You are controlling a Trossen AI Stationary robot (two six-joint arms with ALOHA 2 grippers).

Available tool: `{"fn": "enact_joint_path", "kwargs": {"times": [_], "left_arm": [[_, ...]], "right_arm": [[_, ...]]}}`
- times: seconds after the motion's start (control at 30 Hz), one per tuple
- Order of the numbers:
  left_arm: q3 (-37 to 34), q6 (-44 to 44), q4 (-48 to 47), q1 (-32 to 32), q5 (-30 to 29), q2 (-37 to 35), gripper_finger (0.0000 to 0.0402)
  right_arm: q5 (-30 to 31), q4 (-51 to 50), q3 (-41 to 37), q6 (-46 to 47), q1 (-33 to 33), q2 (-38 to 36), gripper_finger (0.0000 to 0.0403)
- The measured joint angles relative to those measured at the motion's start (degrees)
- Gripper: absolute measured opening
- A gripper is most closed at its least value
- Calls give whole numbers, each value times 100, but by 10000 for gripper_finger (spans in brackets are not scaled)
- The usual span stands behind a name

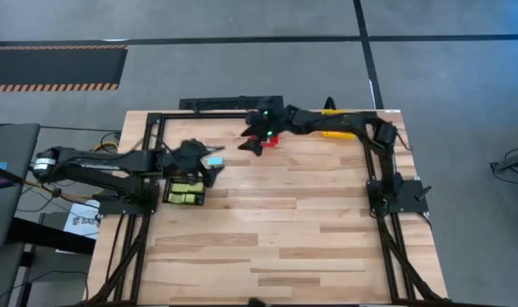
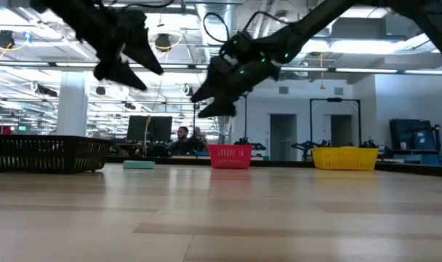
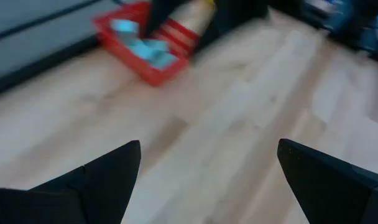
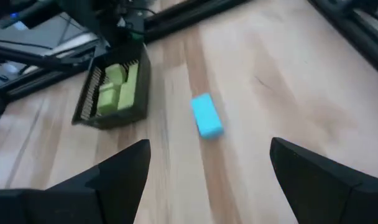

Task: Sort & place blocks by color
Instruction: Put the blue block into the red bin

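Observation:
My left gripper should grab the light blue block's long sides (image 1: 215, 160) next, where that block lies on the wooden table near the black bin.
A light blue block (image 4: 206, 115) lies flat on the wooden table (image 1: 276, 239), also seen in the high view (image 1: 214, 160), to the right of the black bin (image 4: 89, 99) that holds green blocks (image 4: 117, 90). My right gripper (image 4: 207, 146) hovers open above the table, pointing toward this block, and touches nothing. It hangs over the red bin (image 1: 272, 140). My left gripper (image 3: 207, 149) is open and raised near the black bin (image 1: 184, 193), facing the red bin (image 3: 153, 74), which holds light blue blocks (image 3: 148, 48).
A yellow bin (image 1: 337, 130) stands at the far right, also seen in the low view (image 2: 344, 157), with the red bin (image 2: 230, 156) to its left. A black frame (image 1: 148, 128) runs along the table's edges. Bare wood fills the near half.

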Motion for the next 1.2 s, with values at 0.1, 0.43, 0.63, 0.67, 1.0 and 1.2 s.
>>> {"fn": "enact_joint_path", "kwargs": {"times": [0.1, 0.43, 0.63, 0.67, 1.0, 1.2], "left_arm": [[489, -2, -962, 331, -218, -334, 366], [862, 2509, -2803, 2112, 1112, -112, 366], [868, 4533, -2429, 2661, 1529, 287, 366], [866, 4793, -2303, 2725, 1738, 431, 366], [865, 5515, -1189, 2951, 2691, 2347, 366], [862, 5503, -918, 2991, 2844, 3156, 366]], "right_arm": [[-38, 411, 174, 109, 270, 337, 350], [437, 264, 1685, -896, 950, 1677, 349], [364, -1132, 2214, -1270, 937, 1915, 349], [344, -1478, 2214, -1276, 939, 1853, 349], [725, -3522, 1558, -1808, 740, 541, 311], [724, -3260, 73, -1556, 309, -659, 303]]}}
